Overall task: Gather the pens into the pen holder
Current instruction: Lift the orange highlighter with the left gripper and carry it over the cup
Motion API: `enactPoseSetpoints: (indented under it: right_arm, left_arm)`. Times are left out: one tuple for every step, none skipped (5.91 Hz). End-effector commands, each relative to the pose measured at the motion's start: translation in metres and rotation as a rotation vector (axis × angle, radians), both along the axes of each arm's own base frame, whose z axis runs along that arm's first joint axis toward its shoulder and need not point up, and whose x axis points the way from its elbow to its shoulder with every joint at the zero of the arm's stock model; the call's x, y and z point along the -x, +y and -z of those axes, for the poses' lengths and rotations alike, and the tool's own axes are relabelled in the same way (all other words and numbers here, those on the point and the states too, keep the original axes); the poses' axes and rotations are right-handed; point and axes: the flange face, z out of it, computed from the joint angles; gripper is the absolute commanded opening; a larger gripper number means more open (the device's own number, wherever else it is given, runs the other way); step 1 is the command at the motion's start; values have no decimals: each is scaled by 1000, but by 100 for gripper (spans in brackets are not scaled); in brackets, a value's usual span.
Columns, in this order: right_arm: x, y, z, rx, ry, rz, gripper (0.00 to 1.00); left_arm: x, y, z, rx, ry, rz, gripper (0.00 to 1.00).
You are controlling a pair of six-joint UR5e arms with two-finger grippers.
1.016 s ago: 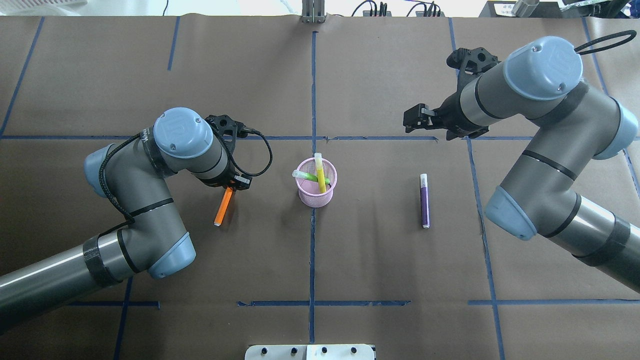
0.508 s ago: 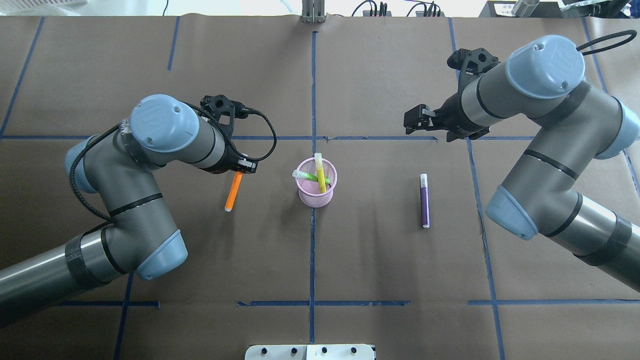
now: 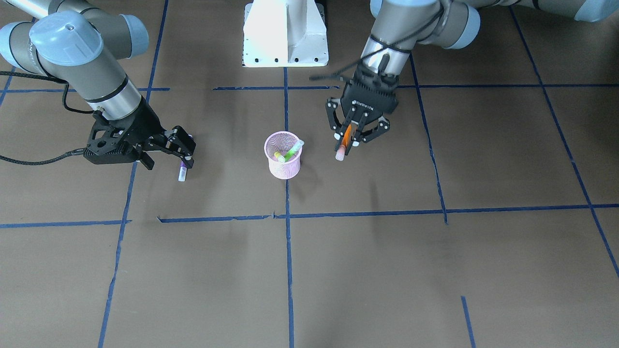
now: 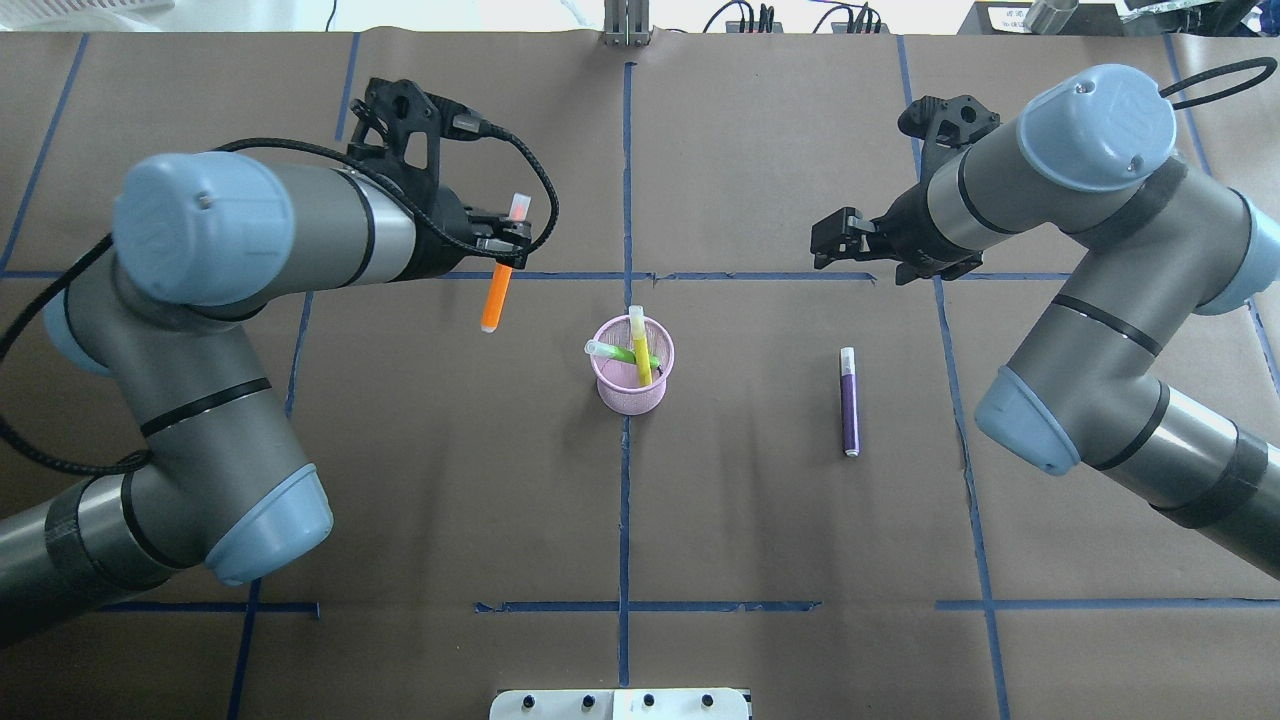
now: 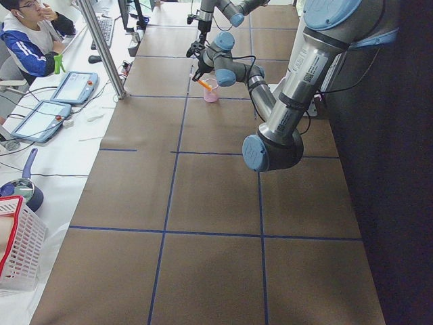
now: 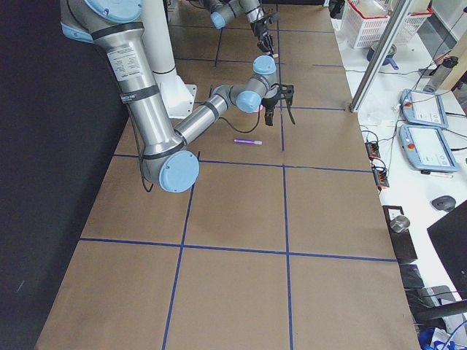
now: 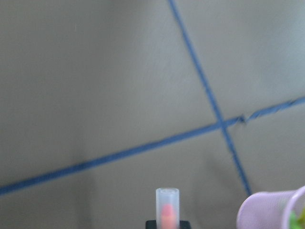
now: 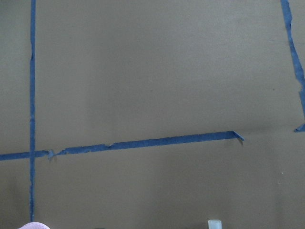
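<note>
I should use my left gripper to let go of the orange pen inside the pink mesh pen holder [image 3: 283, 147] [image 7: 289, 212], next to the green and yellow pens.
My left gripper [image 4: 505, 243] is shut on the orange pen [image 4: 494, 298] near its pale cap. It holds the pen in the air, to the left of and beyond the pink mesh pen holder [image 4: 612, 392]. In the front view the left gripper [image 3: 352, 137] shows the orange pen [image 3: 346, 134] between its fingers, beside the pen holder [image 3: 284, 166]. A green pen [image 4: 616, 352] and a yellow pen [image 4: 640, 350] stand in the holder. The purple pen [image 4: 849, 400] lies flat on the table to the holder's right. My right gripper [image 4: 826, 242] is open and empty, raised beyond the purple pen's cap end.
Blue tape lines [image 4: 626, 180] divide the brown paper table into squares. The white robot base [image 3: 285, 34] stands at the near edge. In the exterior left view an operator [image 5: 30, 37] sits by a side table with tablets [image 5: 40, 118].
My left gripper has lifted the orange pen off the table and carried it up and away from the robot; the pen is now held nearly level. The right arm has barely moved.
</note>
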Motion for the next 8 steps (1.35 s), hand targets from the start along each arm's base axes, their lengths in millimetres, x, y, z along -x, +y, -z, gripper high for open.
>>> enactPoseSetpoints:
  right_arm:
    - [-7,-4,-7,81,27,20,100]
    - [-11,-6,-10,112,42,23,100]
    - [-11,-6,-9,115,44,22,100]
    - [-11,-6,-11,118,46,22,100]
    - [-11,-6,-11,118,46,22,100]
    - [-12,-6,-11,118,46,22,100]
    - [-13,-6,-13,121,47,22,100]
    - [-12,-5,-14,122,48,23,100]
  left_arm:
    - [5,6,-17,-210,209,111,0]
    - [-30,12,-47,-260,318,168,0]
    - [-65,27,-79,-276,407,232,0]
    - [-77,38,-77,-282,450,226,0]
    - [-87,47,-68,-283,465,209,0]
    - [-94,54,-68,-279,466,197,0]
    - [-104,52,-69,-274,453,191,0]
    - [-117,49,-69,-269,442,188,0]
